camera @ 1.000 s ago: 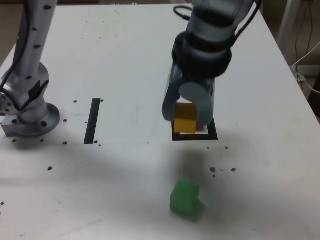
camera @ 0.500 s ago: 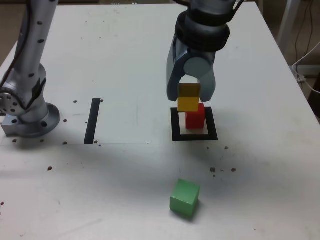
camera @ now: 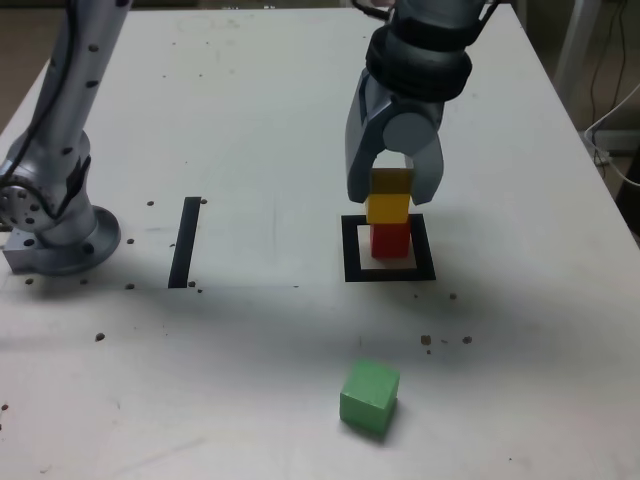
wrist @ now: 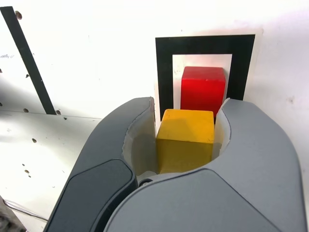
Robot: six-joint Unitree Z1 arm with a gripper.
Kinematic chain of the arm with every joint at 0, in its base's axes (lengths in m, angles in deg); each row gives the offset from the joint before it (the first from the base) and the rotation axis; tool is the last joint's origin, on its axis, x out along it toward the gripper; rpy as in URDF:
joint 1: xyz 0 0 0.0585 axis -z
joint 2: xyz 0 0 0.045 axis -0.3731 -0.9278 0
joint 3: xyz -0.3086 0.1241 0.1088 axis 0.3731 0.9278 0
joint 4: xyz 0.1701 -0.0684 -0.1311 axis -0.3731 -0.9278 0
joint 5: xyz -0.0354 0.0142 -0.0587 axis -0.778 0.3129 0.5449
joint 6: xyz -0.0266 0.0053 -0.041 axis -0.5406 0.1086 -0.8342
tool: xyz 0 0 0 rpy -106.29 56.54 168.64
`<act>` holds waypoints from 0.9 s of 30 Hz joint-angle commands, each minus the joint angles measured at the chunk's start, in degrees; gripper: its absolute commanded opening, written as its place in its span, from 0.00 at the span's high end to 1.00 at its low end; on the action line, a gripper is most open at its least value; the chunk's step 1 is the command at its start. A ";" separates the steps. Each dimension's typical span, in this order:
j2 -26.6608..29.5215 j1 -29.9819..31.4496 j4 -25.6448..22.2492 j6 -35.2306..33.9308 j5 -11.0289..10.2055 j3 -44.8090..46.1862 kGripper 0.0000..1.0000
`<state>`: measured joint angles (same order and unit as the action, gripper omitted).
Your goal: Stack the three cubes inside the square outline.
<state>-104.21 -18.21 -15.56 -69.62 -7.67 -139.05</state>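
Next, my gripper lets go of the yellow cube on top of the red cube (camera: 397,208) (wrist: 203,95) inside the square outline.
The red cube (camera: 390,241) stands inside the square outline (camera: 389,272), toward its far side. Directly over it is the yellow cube (camera: 388,207), held between the jaws of my gripper (camera: 392,200), which is shut on it. The exterior view does not show whether the yellow cube touches the red one. In the wrist view the yellow cube (wrist: 186,140) sits between the grey fingers of the gripper (wrist: 188,113), with the red cube (wrist: 203,90) and the square outline (wrist: 164,72) beyond it. The green cube (camera: 369,397) lies apart near the table's front edge.
A thin black strip (camera: 185,240) lies on the white table at the exterior view's left, also seen as the strip (wrist: 29,63) in the wrist view. The arm's grey base (camera: 55,235) stands at the far left. Small dark specks dot the table.
The gripper has carried the yellow cube level toward the table's far side, from in front of the red cube to a spot directly over it. The green cube has not moved.
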 commanded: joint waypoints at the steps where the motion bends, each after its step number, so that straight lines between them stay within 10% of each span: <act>1: -0.61 -0.43 -0.39 0.31 0.14 -0.47 0.72; 27: -3.35 -2.18 0.79 1.42 0.56 -0.89 0.72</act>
<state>-107.19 -20.21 -14.78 -68.35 -7.10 -139.90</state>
